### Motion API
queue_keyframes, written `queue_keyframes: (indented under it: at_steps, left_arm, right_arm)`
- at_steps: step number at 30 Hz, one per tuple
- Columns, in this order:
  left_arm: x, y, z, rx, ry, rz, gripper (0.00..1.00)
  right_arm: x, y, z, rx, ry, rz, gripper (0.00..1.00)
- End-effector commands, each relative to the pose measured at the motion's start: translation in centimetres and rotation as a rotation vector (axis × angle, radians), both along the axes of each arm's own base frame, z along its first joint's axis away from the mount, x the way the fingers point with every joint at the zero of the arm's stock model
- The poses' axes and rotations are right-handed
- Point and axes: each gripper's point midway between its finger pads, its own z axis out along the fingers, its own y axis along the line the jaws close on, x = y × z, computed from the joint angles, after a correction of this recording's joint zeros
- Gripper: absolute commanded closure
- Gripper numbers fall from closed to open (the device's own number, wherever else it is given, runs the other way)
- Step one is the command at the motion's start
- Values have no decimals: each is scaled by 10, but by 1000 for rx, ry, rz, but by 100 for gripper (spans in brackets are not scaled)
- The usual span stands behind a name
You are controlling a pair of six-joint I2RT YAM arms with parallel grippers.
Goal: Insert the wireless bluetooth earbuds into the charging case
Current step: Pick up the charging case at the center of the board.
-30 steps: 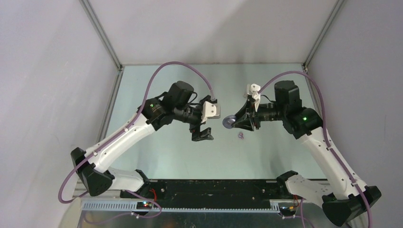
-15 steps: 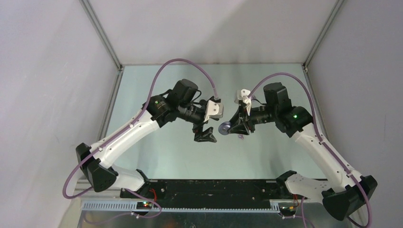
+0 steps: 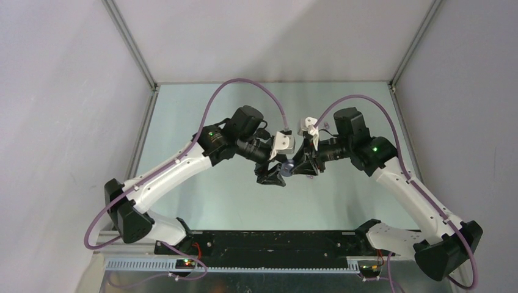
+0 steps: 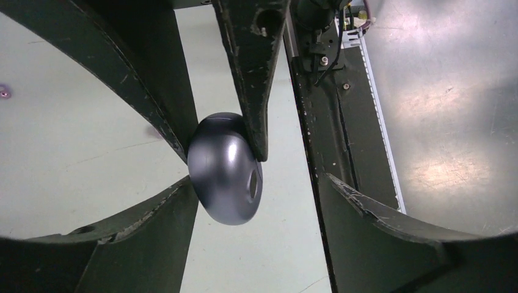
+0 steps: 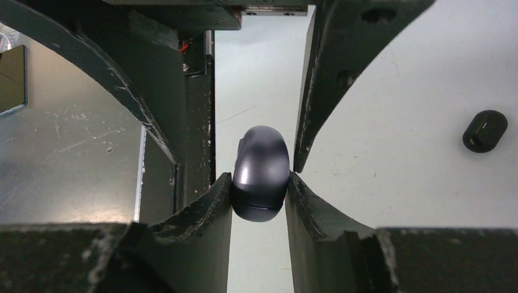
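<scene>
My right gripper pinches the charging case close to its seam. My left gripper needs to take the case's sides (image 4: 226, 171) before my right gripper grips it from another angle.
My right gripper (image 5: 259, 180) is shut on a dark grey pebble-like charging case (image 5: 261, 174) and holds it above the table. In the top view the case (image 3: 286, 168) sits mid-table between both grippers. My left gripper (image 4: 256, 183) is open, its fingers standing either side of the case (image 4: 225, 170) and starting to close on it. One glossy black object about the size of the case (image 5: 485, 130) lies on the table off to the side. A small pale purple earbud (image 4: 3, 91) shows at the left edge of the left wrist view. A bud is visible in the top view.
A black rail (image 3: 269, 241) runs along the table's near edge and also shows in the left wrist view (image 4: 342, 91). Grey walls with metal corner posts (image 3: 131, 46) close in the left, right and back sides.
Both arms have moved in toward each other. The left gripper, which was apart from the case, now straddles it while the right gripper keeps hold.
</scene>
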Motion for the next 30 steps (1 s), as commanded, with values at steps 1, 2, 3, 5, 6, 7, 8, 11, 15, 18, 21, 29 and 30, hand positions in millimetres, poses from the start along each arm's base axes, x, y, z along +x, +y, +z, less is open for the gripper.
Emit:
queue_keyframes:
  at_steps: [1,2,3,5,6,7,8,11,15,18,21,29,30]
  left_arm:
    - [-7,-6,8,-27,20,-31,26]
    - [-7,-6,8,-26,19,-31,28]
    - [-7,-6,8,-26,18,-30,32]
    - [-8,-6,7,-25,20,-33,37]
    - [-8,-6,7,-25,20,-34,39]
    - [-8,-6,6,-24,22,-35,41]
    - [-8,-5,6,-23,21,-34,41]
    - [-8,-5,5,-21,21,-36,42]
    - [-10,-5,6,-24,21,-45,51]
    - [-12,-4,5,-24,25,-49,61]
    - [-12,-4,5,-24,27,-50,69]
    - [-6,-7,6,-31,26,-17,82]
    - [-5,-7,7,-32,29,-6,82]
  right_arm:
    - [0,4,5,16,-32,22,85]
    - [-1,4,4,15,-30,24,85]
    - [0,4,3,13,-30,24,85]
    - [-1,4,3,11,-33,30,85]
    - [-1,4,2,9,-38,32,85]
    - [-2,4,2,8,-39,33,85]
    - [-1,4,2,6,-42,32,85]
    - [-1,3,0,-1,-44,33,85]
    - [-1,3,-1,-4,-49,34,84]
    - [-2,2,-1,-5,-51,35,84]
    - [-1,2,-1,-6,-51,33,84]
    - [2,1,6,15,-52,11,57]
    - [4,-1,8,20,-56,1,49]
